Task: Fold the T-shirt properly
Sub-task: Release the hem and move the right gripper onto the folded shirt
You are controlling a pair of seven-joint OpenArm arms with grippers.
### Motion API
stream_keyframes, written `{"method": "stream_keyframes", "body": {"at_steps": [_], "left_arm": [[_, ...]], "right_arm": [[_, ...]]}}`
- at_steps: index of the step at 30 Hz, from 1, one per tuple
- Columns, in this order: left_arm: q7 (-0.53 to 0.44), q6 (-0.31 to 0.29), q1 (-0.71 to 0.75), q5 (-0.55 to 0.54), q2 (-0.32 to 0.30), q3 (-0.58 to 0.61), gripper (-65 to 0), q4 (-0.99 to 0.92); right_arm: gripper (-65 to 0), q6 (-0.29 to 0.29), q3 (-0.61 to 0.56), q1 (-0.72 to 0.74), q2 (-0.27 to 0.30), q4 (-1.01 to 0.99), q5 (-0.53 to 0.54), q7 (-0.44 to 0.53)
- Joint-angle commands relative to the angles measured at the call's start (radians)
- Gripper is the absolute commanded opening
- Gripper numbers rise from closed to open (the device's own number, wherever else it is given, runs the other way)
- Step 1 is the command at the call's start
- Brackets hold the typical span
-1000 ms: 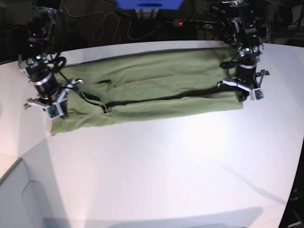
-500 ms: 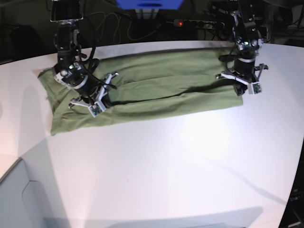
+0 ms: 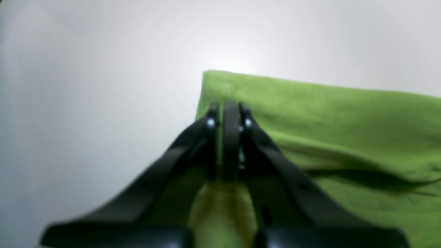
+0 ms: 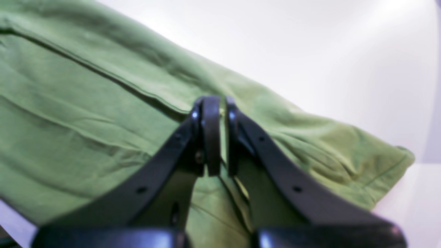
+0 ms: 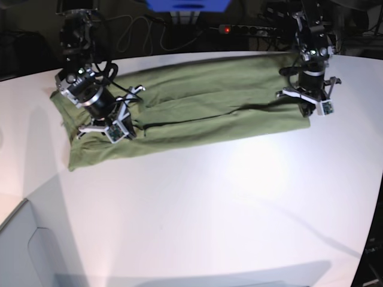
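My left gripper should open and pinch both layers at the flap's inner edge (image 5: 291,102), because the T-shirt's front flap lies flat around its shut fingers.
The olive-green T-shirt (image 5: 209,110) lies folded into a long band across the far half of the white table (image 5: 209,203). My left gripper (image 5: 306,109) is at the band's right end, near its front corner, and is shut on the cloth. In the left wrist view the gripper (image 3: 229,112) pinches the T-shirt (image 3: 327,117) beside its edge. My right gripper (image 5: 127,121) is near the band's left end, at the dark fold line. In the right wrist view the gripper (image 4: 220,106) is shut, with T-shirt (image 4: 86,113) cloth between its fingers.
A power strip (image 5: 245,28) with a red light, cables (image 5: 134,30) and a blue object (image 5: 188,6) lie behind the table's far edge. A grey panel (image 5: 27,251) sits at the front left corner.
The right gripper went right along the shirt's left end, then drew back a little to the left. The left gripper moved toward the far edge, and the shirt's right end shifted with it.
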Motion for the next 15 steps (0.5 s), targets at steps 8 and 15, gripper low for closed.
{"method": "stream_keyframes", "body": {"at_steps": [8,15], "left_arm": [[-0.026,0.003,0.028,-0.002,-0.009,-0.001,-65.0,0.009],[-0.026,0.003,0.043,-0.002,-0.009,-0.001,-65.0,0.006]], "right_arm": [[-64.9,0.006,-0.004,0.06,-0.001,-0.102,0.014,0.028],[-64.9,0.006,-0.007,0.118,-0.003,-0.228,0.015,0.031]]}}
